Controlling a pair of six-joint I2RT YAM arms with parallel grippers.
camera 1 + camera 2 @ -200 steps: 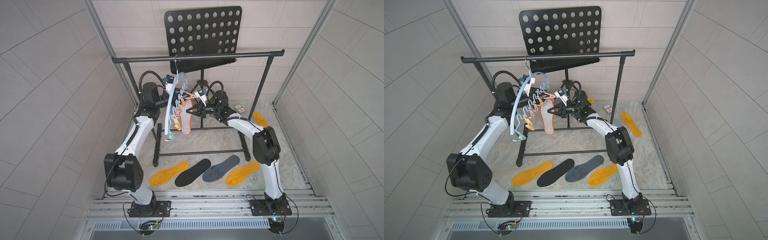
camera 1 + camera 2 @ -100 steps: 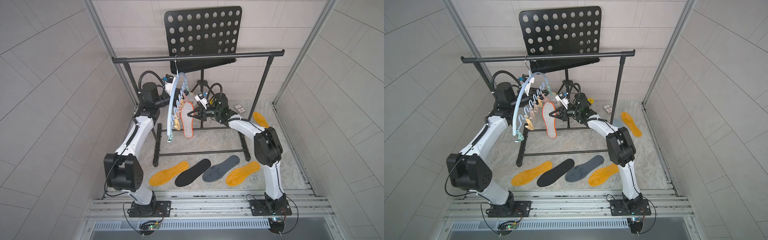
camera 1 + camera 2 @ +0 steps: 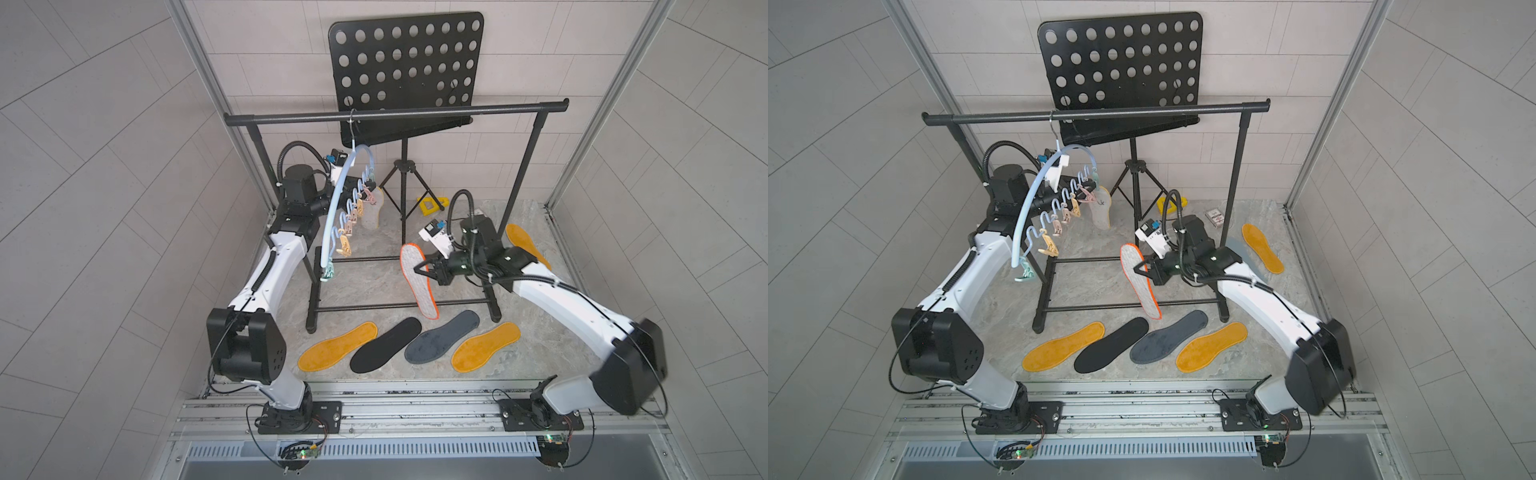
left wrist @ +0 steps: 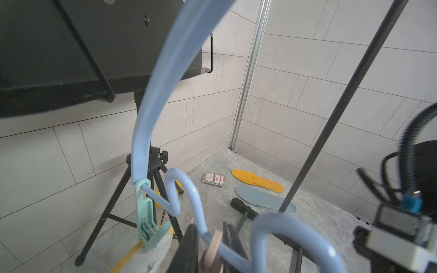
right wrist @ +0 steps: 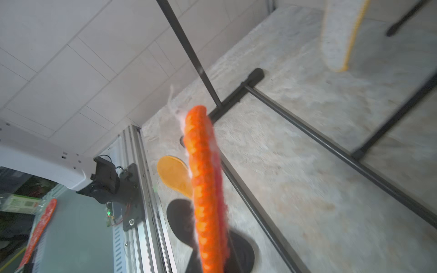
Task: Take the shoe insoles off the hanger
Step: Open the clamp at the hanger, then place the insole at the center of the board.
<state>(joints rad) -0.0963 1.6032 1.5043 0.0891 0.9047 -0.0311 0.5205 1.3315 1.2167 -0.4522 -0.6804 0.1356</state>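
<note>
The robot's right gripper needs to release the red mesh insole on the floor (image 3: 557, 311) by the side, before the back yellow insole. The red mesh insole is still held clear of the hanger.
The pale blue hanger (image 3: 336, 195) hangs from the black rack by its wire hook. One whitish insole with a yellow edge (image 3: 372, 210) is still clipped at its far end. My left gripper (image 4: 211, 250) is shut on a pink clip of the hanger. My right gripper (image 3: 428, 270) is shut on the red mesh insole (image 3: 417, 282), which it holds on edge above the floor, clear of the hanger. In front lie a yellow insole (image 3: 338, 347), a black one (image 3: 386, 345), a dark grey one (image 3: 442, 337) and another yellow one (image 3: 486, 347).
The black garment rack (image 3: 395, 114) spans the middle, its foot bars on the floor. Behind it stands the perforated music stand (image 3: 407, 66) on a tripod. At the back right lie a yellow insole (image 3: 528, 245), a pale grey-blue insole (image 4: 264, 199) and a card box (image 3: 1214, 217).
My right gripper has carried the red mesh insole off the hanger, to the right and toward the front. My left gripper has closed on a clip.
</note>
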